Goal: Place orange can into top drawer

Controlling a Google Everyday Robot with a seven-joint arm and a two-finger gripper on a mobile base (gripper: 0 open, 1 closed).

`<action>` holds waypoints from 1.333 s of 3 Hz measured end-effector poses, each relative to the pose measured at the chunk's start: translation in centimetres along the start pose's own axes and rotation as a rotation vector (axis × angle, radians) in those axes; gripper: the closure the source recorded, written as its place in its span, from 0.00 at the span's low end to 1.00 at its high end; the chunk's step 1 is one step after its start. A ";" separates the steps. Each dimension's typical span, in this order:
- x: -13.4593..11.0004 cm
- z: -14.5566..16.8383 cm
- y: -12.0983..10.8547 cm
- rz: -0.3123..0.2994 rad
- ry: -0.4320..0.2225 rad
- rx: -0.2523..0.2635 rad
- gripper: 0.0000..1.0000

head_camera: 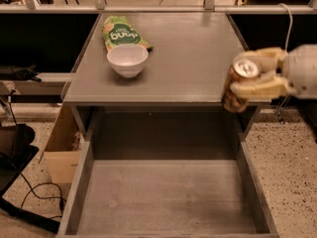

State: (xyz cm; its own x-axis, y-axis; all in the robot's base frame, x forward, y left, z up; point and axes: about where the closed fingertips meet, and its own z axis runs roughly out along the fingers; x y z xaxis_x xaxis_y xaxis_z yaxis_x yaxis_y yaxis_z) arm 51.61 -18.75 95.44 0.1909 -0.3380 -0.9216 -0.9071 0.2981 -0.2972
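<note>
The robot's gripper should release the orange can on the grey bottom of the drawer, toward the side (pixel 208 194) nearest the robot's arm.
The orange can (pixel 237 89), orange-brown with pale mottling and a silver pull-tab top, is held upright in my gripper (pixel 253 77). The cream fingers (pixel 255 89) are shut around its upper part. The can hangs in the air at the front right corner of the grey tabletop (pixel 183 58), above the right wall of the top drawer (pixel 163 197). The drawer is pulled out wide open below the tabletop, with a bare flat grey bottom.
A white bowl (pixel 127 60) sits on the left of the tabletop with a green snack bag (pixel 120 33) behind it. A cardboard box (pixel 62 148) and cables lie on the floor at the left. My arm comes in from the right edge.
</note>
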 end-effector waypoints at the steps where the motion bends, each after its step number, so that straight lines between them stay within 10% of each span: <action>1: 8.9 -3.4 5.8 0.126 0.018 0.026 1.00; 3: 23.0 -3.6 17.0 0.350 0.008 0.046 1.00; 4: 23.0 -3.6 17.0 0.350 0.008 0.045 1.00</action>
State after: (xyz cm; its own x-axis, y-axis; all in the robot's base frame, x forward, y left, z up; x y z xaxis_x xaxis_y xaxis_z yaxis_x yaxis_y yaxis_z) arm 39.19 -24.64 70.05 -0.1318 -0.2155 -0.9676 -0.8995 0.4362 0.0254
